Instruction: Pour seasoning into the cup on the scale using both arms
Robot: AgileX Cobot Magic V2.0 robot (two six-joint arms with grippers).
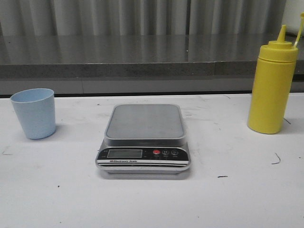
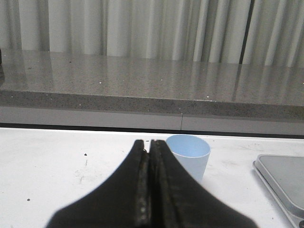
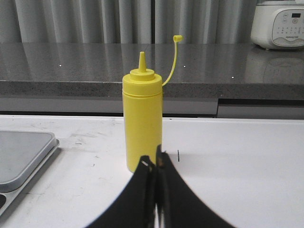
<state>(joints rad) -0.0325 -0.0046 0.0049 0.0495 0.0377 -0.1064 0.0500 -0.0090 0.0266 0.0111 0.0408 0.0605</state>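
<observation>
The robot's left gripper should next reach for the pale blue cup and close on the cup's rim [image 1: 12,99] [image 2: 166,142], on the side away from the scale.
The pale blue cup [image 1: 33,113] stands upright on the white table at the left. The silver scale [image 1: 144,140] sits in the middle with nothing on its platform. The yellow seasoning bottle [image 1: 272,88] stands upright at the right, its tethered nozzle cap hanging off. Neither gripper shows in the front view. In the left wrist view my left gripper [image 2: 149,142] is shut and empty, with the cup [image 2: 189,156] just beyond it. In the right wrist view my right gripper [image 3: 154,159] is shut and empty, short of the bottle [image 3: 142,119].
A grey stone ledge [image 1: 142,61] runs along the back of the table, with curtains behind. A white appliance [image 3: 279,23] stands on that ledge at the far right. The scale's corner shows in the left wrist view [image 2: 280,180] and in the right wrist view [image 3: 23,159].
</observation>
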